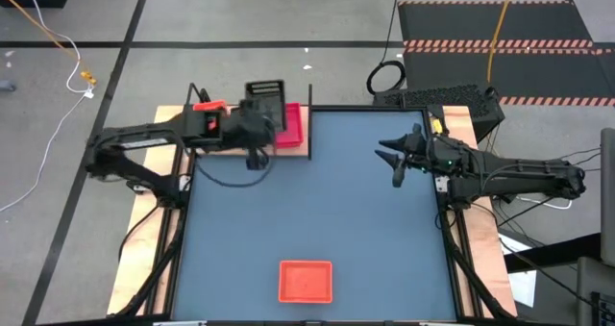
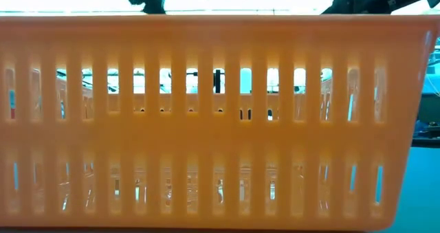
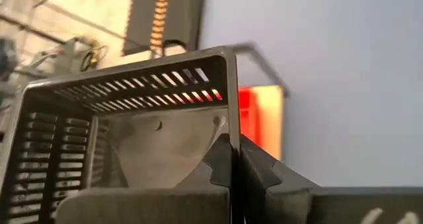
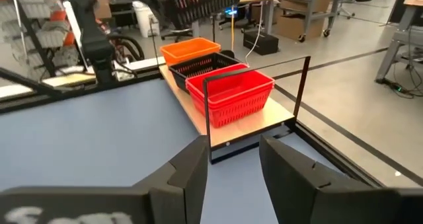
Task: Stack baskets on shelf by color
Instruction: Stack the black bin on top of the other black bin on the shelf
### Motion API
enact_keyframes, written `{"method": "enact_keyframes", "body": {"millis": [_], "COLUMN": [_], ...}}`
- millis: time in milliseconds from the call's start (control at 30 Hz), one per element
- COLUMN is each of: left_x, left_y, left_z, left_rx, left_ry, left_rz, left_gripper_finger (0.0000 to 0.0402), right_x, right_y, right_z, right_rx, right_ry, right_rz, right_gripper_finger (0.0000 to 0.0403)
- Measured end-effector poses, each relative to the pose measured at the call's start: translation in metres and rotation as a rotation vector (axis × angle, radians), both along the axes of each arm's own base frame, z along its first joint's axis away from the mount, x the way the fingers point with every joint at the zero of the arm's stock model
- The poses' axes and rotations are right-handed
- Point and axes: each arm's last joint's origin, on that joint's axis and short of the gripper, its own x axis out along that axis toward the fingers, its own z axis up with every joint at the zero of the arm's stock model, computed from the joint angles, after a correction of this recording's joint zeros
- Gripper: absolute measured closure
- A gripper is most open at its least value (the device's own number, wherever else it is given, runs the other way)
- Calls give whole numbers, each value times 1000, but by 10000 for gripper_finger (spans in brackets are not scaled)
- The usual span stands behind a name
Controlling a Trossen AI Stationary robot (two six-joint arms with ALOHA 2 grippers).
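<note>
My left gripper will release its black basket on the shelf (image 1: 251,121) between the orange basket and the red basket.
My left gripper (image 1: 258,116) is shut on a black basket (image 1: 265,93) held above the shelf (image 1: 300,151) at the table's far left. In the right wrist view an orange basket (image 4: 190,50), a black basket (image 4: 206,67) and a red basket (image 4: 231,92) stand side by side on the shelf's board (image 4: 248,128). Another orange basket (image 1: 306,280) sits on its base at the table's near edge and fills the low view (image 2: 206,123). My right gripper (image 4: 231,168) hovers open and empty over the table's right side (image 1: 394,161). My left gripper holds the black basket by one side wall (image 3: 231,128), which shows edge-on between the fingers. One finger (image 3: 215,168) is inside the basket and the other (image 3: 261,174) outside. The basket is lifted clear above the shelf.
Thin black upright posts (image 4: 207,112) stand at the shelf's corners. Bare blue tabletop (image 1: 317,201) lies between the shelf and the near orange basket. Black cables and floor mats lie beyond the table's far edge.
</note>
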Motion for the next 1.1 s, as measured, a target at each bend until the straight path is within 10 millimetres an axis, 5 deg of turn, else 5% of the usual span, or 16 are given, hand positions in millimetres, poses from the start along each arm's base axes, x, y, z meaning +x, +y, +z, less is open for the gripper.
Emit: {"method": "enact_keyframes", "body": {"millis": [267, 467, 1100], "left_x": [-49, -63, -69], "left_y": [31, 45, 54], "left_z": [-64, -98, -135], "left_rx": [39, -33, -161], "left_ry": [22, 33, -30], "left_rz": [79, 89, 96], "left_gripper_finger": [394, 397, 393], "right_x": [0, 0, 0], "right_y": [0, 0, 0], "right_z": [1, 1, 1], "right_rx": [44, 45, 48], "right_ry": [-27, -27, -28], "right_rz": [-13, -13, -11], "right_gripper_finger": [273, 273, 273]}}
